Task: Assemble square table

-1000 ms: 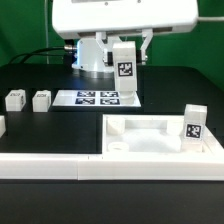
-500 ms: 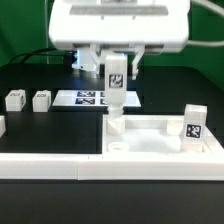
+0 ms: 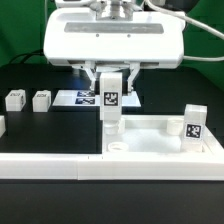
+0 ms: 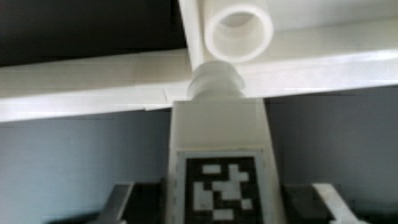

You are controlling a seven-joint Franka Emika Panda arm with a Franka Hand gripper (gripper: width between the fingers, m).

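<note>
The robot's gripper should release the white leg standing in the tabletop's round corner socket (image 3: 118, 147) (image 4: 238, 34) next to the front border rail. The leg is now upright over the far corner.
My gripper (image 3: 111, 90) is shut on a white leg block (image 3: 111, 108) with a black-and-white tag and holds it upright over the near left corner of the white square tabletop (image 3: 150, 124). In the wrist view the gripper (image 4: 222, 205) has the leg (image 4: 221, 130) between its fingers (image 4: 128, 200). The leg's rounded tip sits just short of a round corner socket (image 4: 237, 30). I cannot tell whether the tip touches the top. A second leg (image 3: 193, 125) stands upright at the top's right side. Two loose legs (image 3: 14, 99) (image 3: 41, 99) lie at the exterior view's left.
The marker board (image 3: 88, 98) lies behind the tabletop, partly hidden by the held leg. A long white border rail (image 3: 50, 166) runs along the front. Another white block (image 3: 2, 126) shows at the left edge. The arm's white body (image 3: 112, 40) hangs overhead.
The gripper has come down and toward the exterior view's left with the leg, over the tabletop's near left corner.
</note>
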